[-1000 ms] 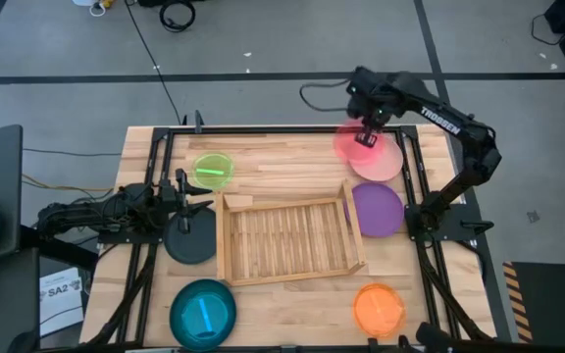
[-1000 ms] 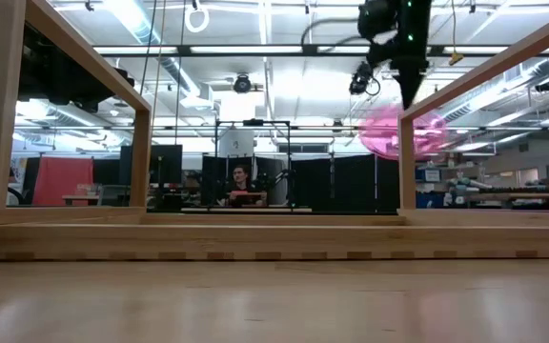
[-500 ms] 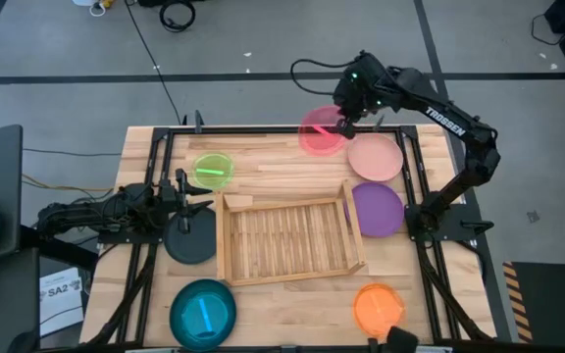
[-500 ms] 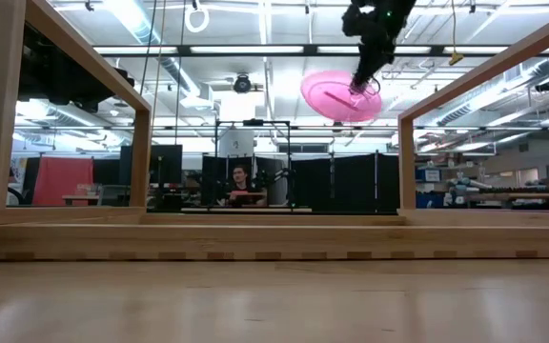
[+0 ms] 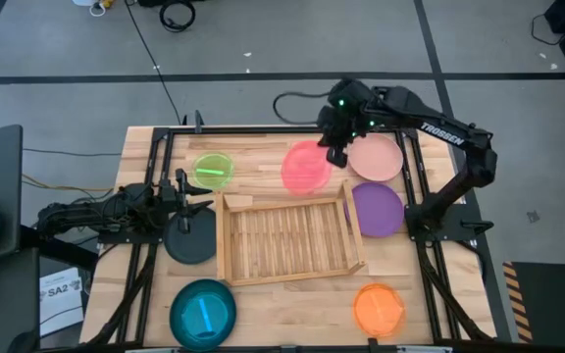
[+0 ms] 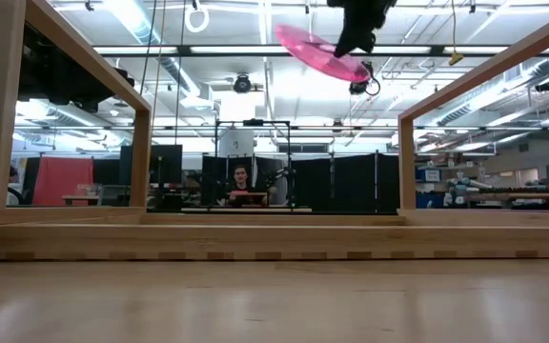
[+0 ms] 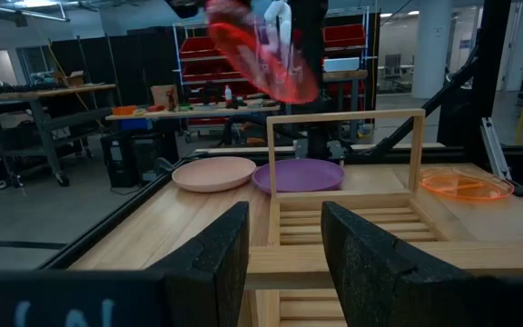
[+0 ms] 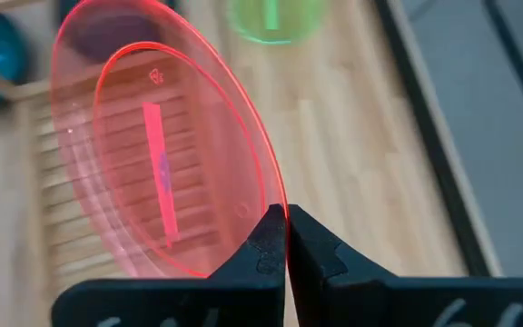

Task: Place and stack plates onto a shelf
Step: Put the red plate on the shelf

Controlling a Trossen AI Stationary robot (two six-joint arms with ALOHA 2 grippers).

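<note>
My right gripper needs to let go of the translucent pink plate on the shelf's slats (image 5: 317,246), toward the end that is beside the purple plate.
My right gripper (image 5: 337,153) is shut on a translucent pink plate (image 5: 305,167), carried in the air above the table's far side, just beyond the far rail of the shelf (image 5: 287,235). The low view has the plate (image 6: 318,51) high up and slanted. The right wrist view looks through the plate (image 8: 166,154) at the slats below. My left gripper (image 5: 186,203) waits open at the shelf's left side, over a dark grey plate (image 5: 192,242) that lies flat on the table. The left wrist view shows the gripper (image 7: 286,241) facing the shelf (image 7: 348,204). My right gripper pinches the pink plate's rim (image 8: 276,198) between its two fingertips (image 8: 267,247), on the plate's far right edge (image 5: 328,157). The plate is lifted clear of everything and tilted, reaching out from the fingers toward the table's left.
Flat on the table lie a lime green plate (image 5: 213,171) far left, a pale pink plate (image 5: 377,157) and a purple plate (image 5: 377,209) right of the shelf, a teal plate (image 5: 202,312) near left, and an orange plate (image 5: 378,308) near right. A person sits in the room beyond (image 6: 241,181).
My right gripper has carried the pink plate up and toward the table's left, away from above the pale pink plate to a spot beyond the shelf's far rail. The plate has turned from hanging below the fingers to slanting high in the air.
</note>
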